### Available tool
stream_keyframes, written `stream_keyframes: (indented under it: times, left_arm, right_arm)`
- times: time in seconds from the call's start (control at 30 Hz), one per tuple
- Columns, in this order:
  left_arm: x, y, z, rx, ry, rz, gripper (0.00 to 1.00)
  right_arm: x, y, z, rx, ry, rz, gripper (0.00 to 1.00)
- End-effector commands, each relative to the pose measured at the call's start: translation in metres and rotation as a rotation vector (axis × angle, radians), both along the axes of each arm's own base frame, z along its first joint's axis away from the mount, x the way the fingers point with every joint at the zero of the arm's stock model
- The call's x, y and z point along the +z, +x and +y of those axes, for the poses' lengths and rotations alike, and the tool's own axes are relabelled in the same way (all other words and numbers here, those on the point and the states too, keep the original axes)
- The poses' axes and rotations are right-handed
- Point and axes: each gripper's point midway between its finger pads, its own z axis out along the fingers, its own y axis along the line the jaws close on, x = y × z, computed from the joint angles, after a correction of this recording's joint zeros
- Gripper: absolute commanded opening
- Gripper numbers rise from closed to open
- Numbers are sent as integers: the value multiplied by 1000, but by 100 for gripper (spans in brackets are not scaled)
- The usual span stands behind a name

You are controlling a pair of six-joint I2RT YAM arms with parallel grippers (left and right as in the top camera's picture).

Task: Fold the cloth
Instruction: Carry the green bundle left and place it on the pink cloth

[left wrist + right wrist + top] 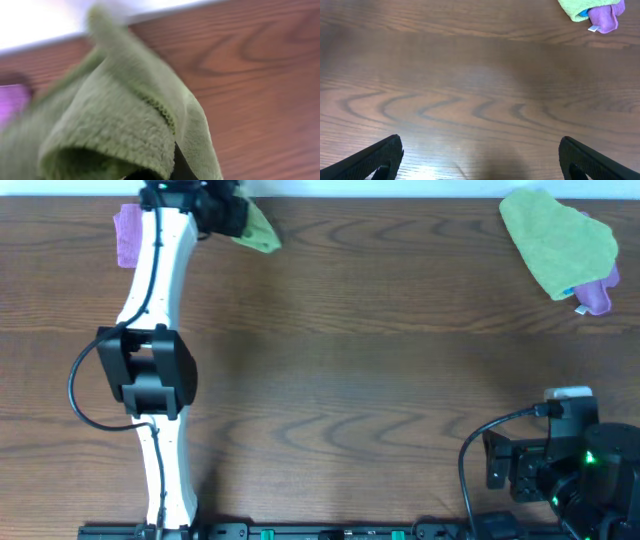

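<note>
Next, I open my left gripper and release the green cloth on top of the uncovered purple cloth (158,224) by the far edge of the table. The green cloth now hangs lifted off the wood.
A green cloth (257,230) hangs from my left gripper (222,216) at the far left edge of the table. In the left wrist view the green cloth (125,125) fills the lower left of the frame, draped over the jaws and lifted off the wood. My left gripper is shut on it. My right gripper (480,160) is open and empty, high over bare wood at the near right; in the overhead view the right arm (560,465) rests at the near right corner.
A purple cloth (128,235) lies at the far left beside the left arm. A pile of a green cloth (557,240) over a purple cloth (596,297) lies at the far right; it also shows in the right wrist view (592,10).
</note>
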Motion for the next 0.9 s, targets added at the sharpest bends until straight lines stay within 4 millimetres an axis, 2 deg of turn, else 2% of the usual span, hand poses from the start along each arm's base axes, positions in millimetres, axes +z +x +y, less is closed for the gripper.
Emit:
stream_keyframes:
  times: [0.0, 0.2, 0.43, 0.67, 0.8, 0.87]
  left_arm:
    - [7, 6, 42, 18, 152, -47, 5]
    - [14, 15, 99, 95, 182, -87, 5]
    - [20, 19, 136, 122, 194, -132, 6]
    - [22, 17, 140, 1, 213, -163, 6]
    - [18, 9, 128, -180, 246, -176, 6]
    - [18, 8, 126, -214, 243, -188, 6]
  right_arm:
    - [-2, 0, -1, -18, 7, 6, 99]
    - [-2, 1, -1, -49, 34, 9, 99]
    - [-3, 1, -1, -89, 68, 19, 99]
    - [-4, 2, -1, -124, 99, 25, 99]
    - [-6, 3, -1, -142, 111, 41, 99]
    - [-7, 5, -1, -148, 114, 50, 99]
